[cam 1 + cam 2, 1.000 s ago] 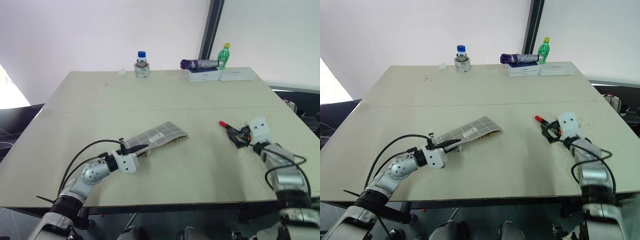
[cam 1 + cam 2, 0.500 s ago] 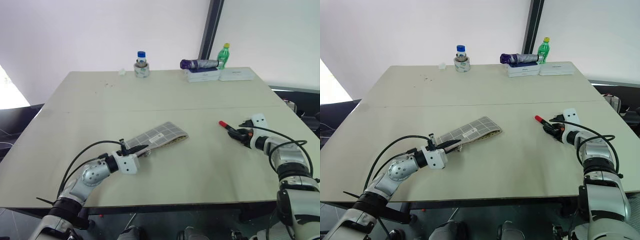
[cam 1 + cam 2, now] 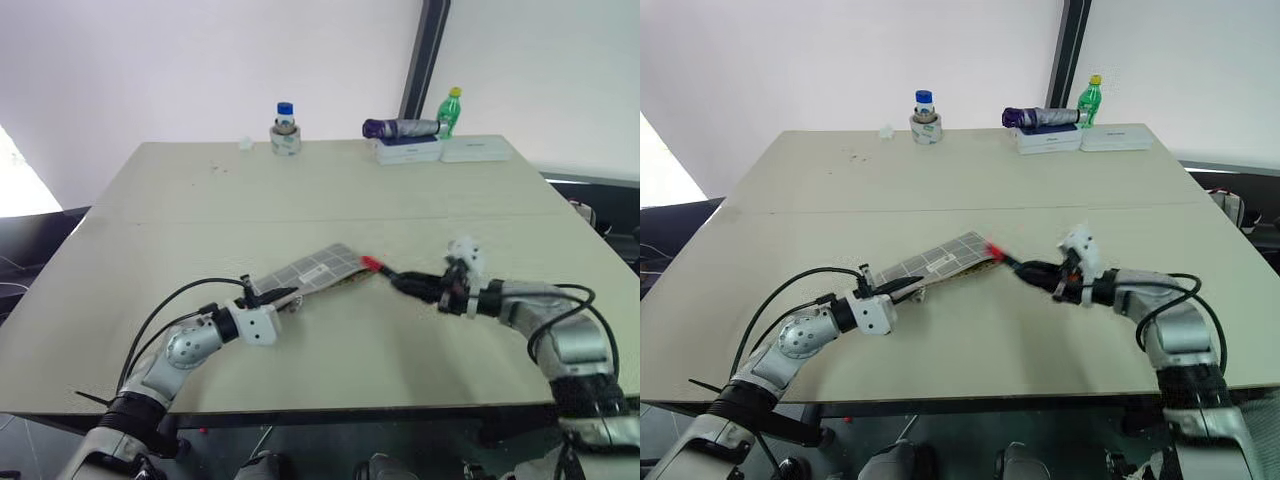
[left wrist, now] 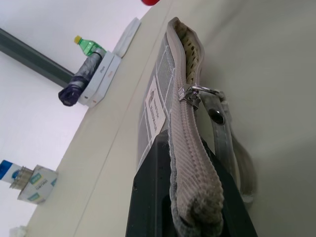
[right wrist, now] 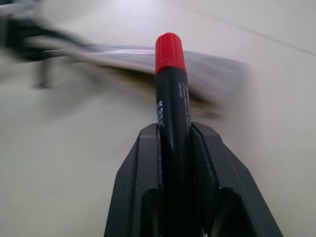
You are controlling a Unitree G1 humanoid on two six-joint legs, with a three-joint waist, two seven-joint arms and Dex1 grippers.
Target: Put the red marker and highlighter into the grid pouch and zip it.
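The robot's right gripper needs to release the red marker just inside the gaping far end of the grid pouch point(image 3: 351, 287) point(image 5: 193, 101). The marker is now just short of that end.
The grid pouch point(image 3: 318, 269) lies flat mid-table, grey with white lines and a white label. My left gripper point(image 3: 272, 297) is shut on its near end, the zipper band pinched between the black fingers point(image 4: 148, 197). The zipper pull point(image 4: 191, 94) sits partway along, and the far end gapes open. My right gripper point(image 3: 408, 286) is shut on the red marker point(image 5: 171, 94), a black barrel with a red cap point(image 3: 370, 263). That cap points at the pouch's open far end, just short of it. The highlighter is out of view.
Along the table's back edge stand a blue-capped bottle on a tape roll point(image 3: 285, 129), a folded purple umbrella point(image 3: 398, 128), a green bottle point(image 3: 452, 109) and white boxes point(image 3: 440, 150). A black cable point(image 3: 170, 305) loops off my left arm.
My right gripper shut on the marker at the right of the table, lifted it and swung left until the cap reached the pouch's far end. The left gripper and pouch stayed put.
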